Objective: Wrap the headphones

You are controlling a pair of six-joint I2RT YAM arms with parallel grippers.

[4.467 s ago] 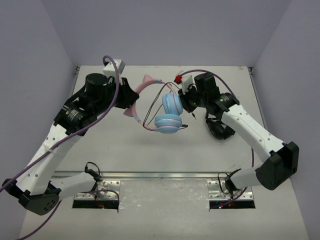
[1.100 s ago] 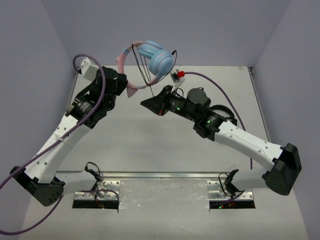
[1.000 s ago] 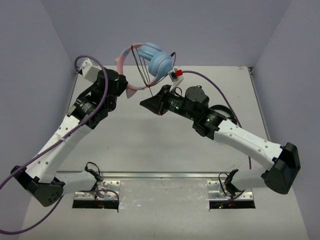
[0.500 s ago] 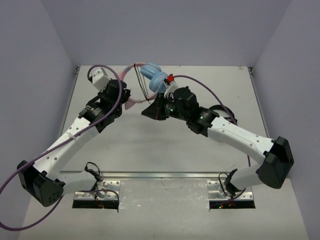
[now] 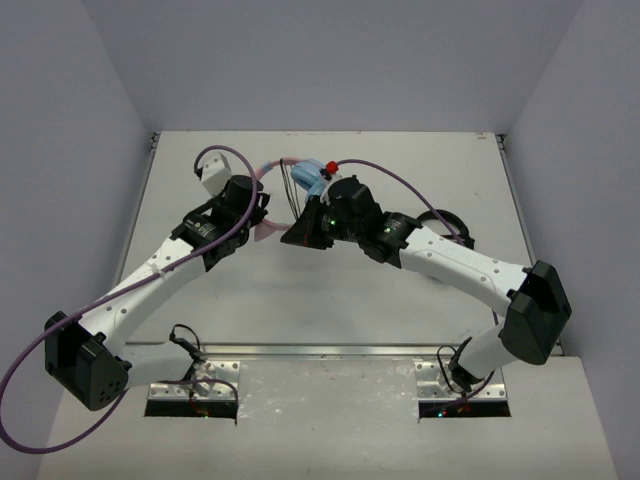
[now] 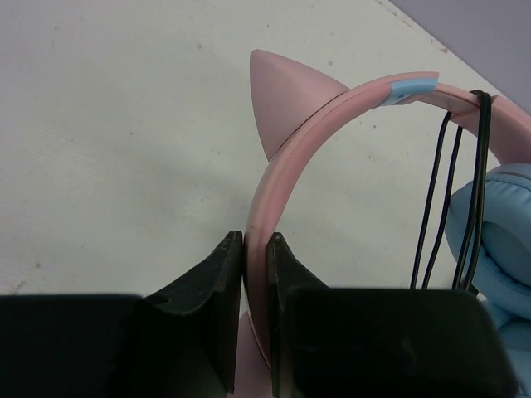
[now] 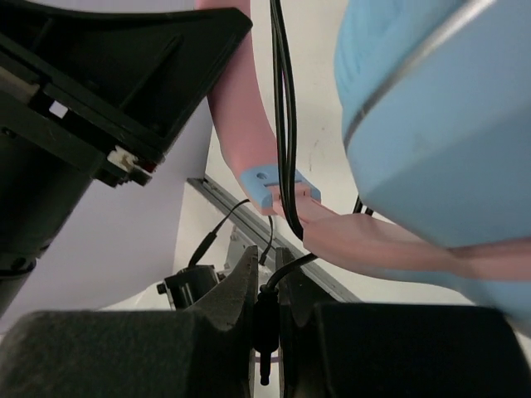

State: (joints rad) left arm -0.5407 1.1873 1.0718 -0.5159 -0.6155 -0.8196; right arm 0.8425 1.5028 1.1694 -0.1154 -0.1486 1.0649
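Note:
The robot's left gripper should release the headphones on the bare middle of the table (image 5: 325,271), a little back from the metal rail. The headphones are held above the table's far middle.
The headphones (image 5: 306,178) are held above the table's far middle, between my two grippers. My left gripper (image 5: 264,208) is shut on the pink headband (image 6: 286,166), just below a cat ear (image 6: 284,93). The thin black cable (image 6: 446,191) runs in a few turns over the band beside the light blue ear cup (image 6: 498,224). My right gripper (image 5: 298,234) is shut on the cable's plug (image 7: 265,322), right under the headphones. The ear cup (image 7: 431,108) and the headband (image 7: 249,116) fill the right wrist view, with the cable (image 7: 282,124) hanging between them.
All-black headphones (image 5: 443,220) lie on the table to the right, partly hidden behind my right arm. Grey walls close in the table at the back and on both sides. A metal rail (image 5: 320,350) runs along the near edge.
The left gripper has brought the headphones down from high at the back towards the table. The right gripper has moved left and closer under them, still holding the plug.

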